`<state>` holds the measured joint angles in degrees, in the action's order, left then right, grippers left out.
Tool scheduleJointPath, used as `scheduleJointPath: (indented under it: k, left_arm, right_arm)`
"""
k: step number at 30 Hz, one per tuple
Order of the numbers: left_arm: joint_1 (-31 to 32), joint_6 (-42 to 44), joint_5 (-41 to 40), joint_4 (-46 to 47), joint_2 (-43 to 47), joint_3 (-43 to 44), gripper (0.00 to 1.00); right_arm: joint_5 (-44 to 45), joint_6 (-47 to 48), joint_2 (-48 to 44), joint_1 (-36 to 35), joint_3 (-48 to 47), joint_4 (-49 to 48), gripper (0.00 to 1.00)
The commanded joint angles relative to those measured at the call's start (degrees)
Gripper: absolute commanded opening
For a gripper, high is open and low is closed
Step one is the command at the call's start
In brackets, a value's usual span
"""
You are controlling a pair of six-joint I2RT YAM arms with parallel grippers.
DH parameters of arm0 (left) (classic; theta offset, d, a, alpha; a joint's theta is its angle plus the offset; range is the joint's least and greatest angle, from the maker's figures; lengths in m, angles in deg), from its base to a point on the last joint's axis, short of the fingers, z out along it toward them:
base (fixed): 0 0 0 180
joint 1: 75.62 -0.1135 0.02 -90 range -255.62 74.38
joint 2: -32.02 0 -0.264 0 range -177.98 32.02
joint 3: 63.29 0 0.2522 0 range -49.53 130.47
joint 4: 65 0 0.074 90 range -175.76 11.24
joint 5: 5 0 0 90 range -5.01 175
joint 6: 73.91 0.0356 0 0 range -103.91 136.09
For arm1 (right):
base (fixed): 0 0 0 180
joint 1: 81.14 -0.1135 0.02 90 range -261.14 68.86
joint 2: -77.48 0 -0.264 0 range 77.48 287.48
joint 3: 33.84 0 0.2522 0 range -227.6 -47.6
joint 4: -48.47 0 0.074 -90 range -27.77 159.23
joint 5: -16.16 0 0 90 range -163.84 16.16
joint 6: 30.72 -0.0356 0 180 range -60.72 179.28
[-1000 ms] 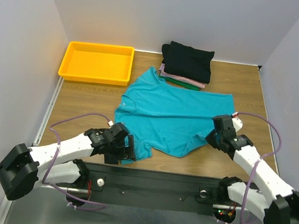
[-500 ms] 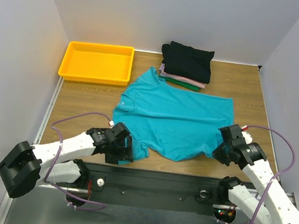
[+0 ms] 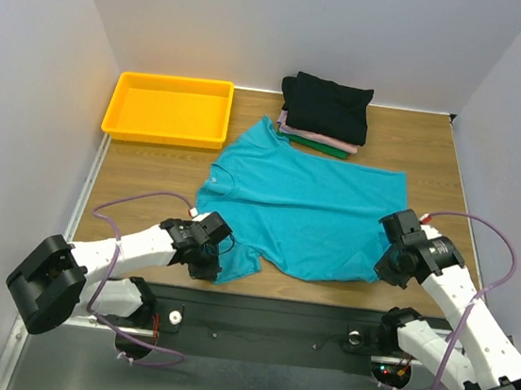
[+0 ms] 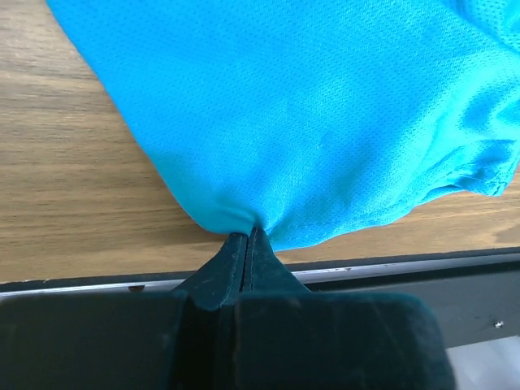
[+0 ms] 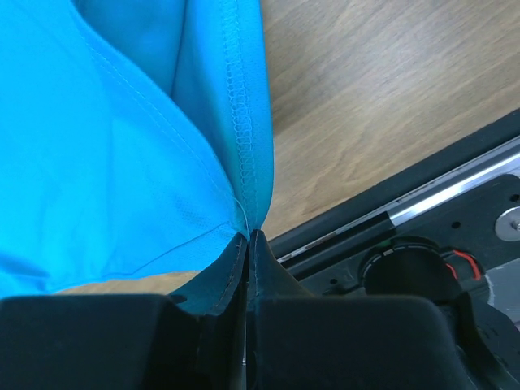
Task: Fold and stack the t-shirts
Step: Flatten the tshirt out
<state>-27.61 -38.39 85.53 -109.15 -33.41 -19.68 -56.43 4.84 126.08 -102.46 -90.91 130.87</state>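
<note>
Next, I release the teal t-shirt's near hem corner with my right gripper, a little farther outward but well short of midway (image 3: 393,234) along its hem edge.
A teal t-shirt (image 3: 301,210) lies spread on the wooden table, its neck toward the left. My left gripper (image 3: 215,260) is shut on the shirt's near left sleeve edge; in the left wrist view the teal cloth (image 4: 309,122) bunches into the left gripper (image 4: 248,236). My right gripper (image 3: 389,264) is shut on the shirt's near right hem corner, and in the right wrist view the stitched teal hem (image 5: 244,122) runs down into the right gripper (image 5: 248,237). A stack of folded t-shirts (image 3: 325,108), black over pale pink and dark green, sits at the back.
A yellow plastic tray (image 3: 169,108) stands at the back left of the table. The black base rail (image 3: 301,328) runs along the near edge, just below both grippers. Grey walls close in on three sides.
My left gripper has gone from open to shut on the teal sleeve edge. My right gripper has pulled the hem corner toward the near right, flattening the shirt's lower edge.
</note>
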Motion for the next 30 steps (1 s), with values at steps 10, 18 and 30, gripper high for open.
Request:
scheduleJointPath:
  k: [10, 18, 30]
  left_arm:
    - [0.2, -3.3, -10.0, -14.1, 10.4, 8.1, 0.0]
    - [0.3, -2.1, -4.2, -18.7, 18.9, 10.8, 0.0]
    - [0.5, -7.3, -15.9, -12.0, 17.7, 13.7, 0.0]
  right_arm:
    - [0.4, 4.5, -2.7, 0.4, -7.5, 11.0, 0.0]
    - [-5.4, 9.7, -2.4, 0.5, -8.1, 11.0, 0.0]
    - [0.0, 0.5, -2.4, 0.5, -7.4, 10.1, 0.01]
